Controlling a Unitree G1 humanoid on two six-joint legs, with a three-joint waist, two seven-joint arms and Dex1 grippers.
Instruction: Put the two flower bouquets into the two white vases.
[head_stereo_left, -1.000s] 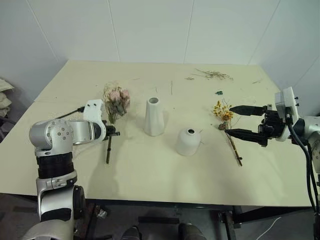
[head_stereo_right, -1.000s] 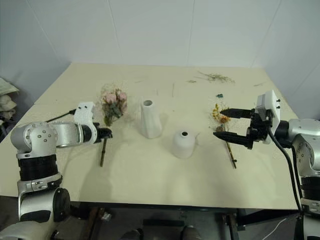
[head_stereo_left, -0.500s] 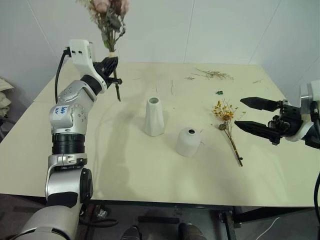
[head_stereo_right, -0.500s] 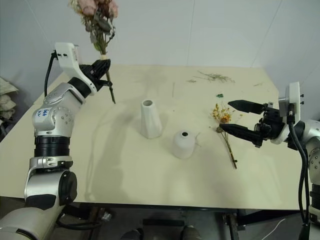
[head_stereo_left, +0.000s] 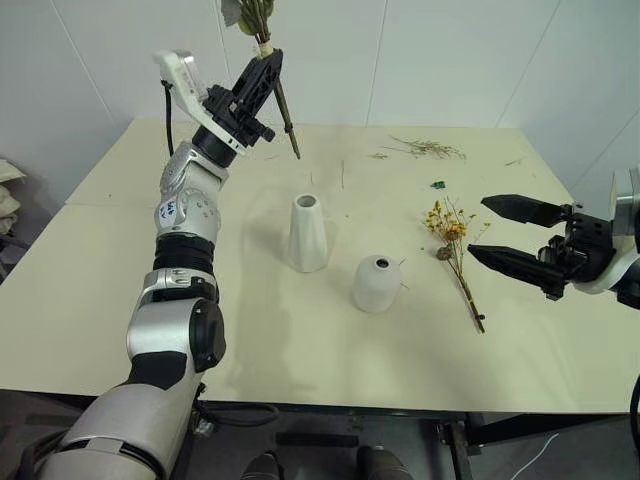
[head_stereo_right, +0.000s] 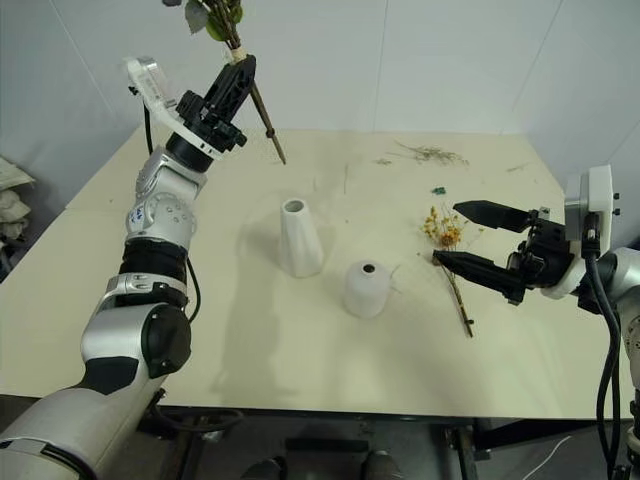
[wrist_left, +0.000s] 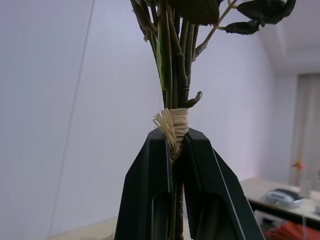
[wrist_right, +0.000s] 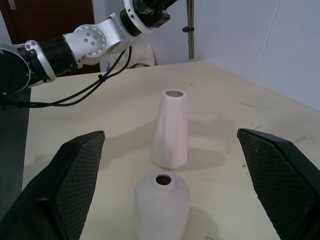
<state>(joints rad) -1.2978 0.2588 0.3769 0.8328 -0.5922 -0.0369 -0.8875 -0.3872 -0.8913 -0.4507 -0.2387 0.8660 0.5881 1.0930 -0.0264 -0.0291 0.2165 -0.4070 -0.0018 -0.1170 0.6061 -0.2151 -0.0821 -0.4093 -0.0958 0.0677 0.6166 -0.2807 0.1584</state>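
The rose bouquet will leave my left gripper in the opening of the tall cone vase (head_stereo_left: 307, 201).
My left gripper (head_stereo_left: 262, 75) is raised high over the far left of the table, pointing up, shut on the stems of the rose bouquet (wrist_left: 172, 80) at its raffia tie. The blooms run off the top of the head views, and the stem end (head_stereo_left: 294, 150) hangs above the table. The tall cone vase (head_stereo_left: 308, 233) and the squat round vase (head_stereo_left: 376, 283) stand mid-table, both empty. The yellow-orange sprig (head_stereo_left: 447, 225) lies flat to their right. My right gripper (head_stereo_left: 480, 227) hovers open just right of the sprig, apart from it, facing both vases.
Loose dried twigs (head_stereo_left: 430, 150) lie scattered at the far right of the cream table (head_stereo_left: 120, 260), and a small green scrap (head_stereo_left: 438, 185) lies nearer the sprig. White walls close in behind the table.
My left arm lifted the rose bouquet off the table, swung it up and to the right, and turned the gripper upward. My right gripper drew back slightly from the yellow sprig, still open.
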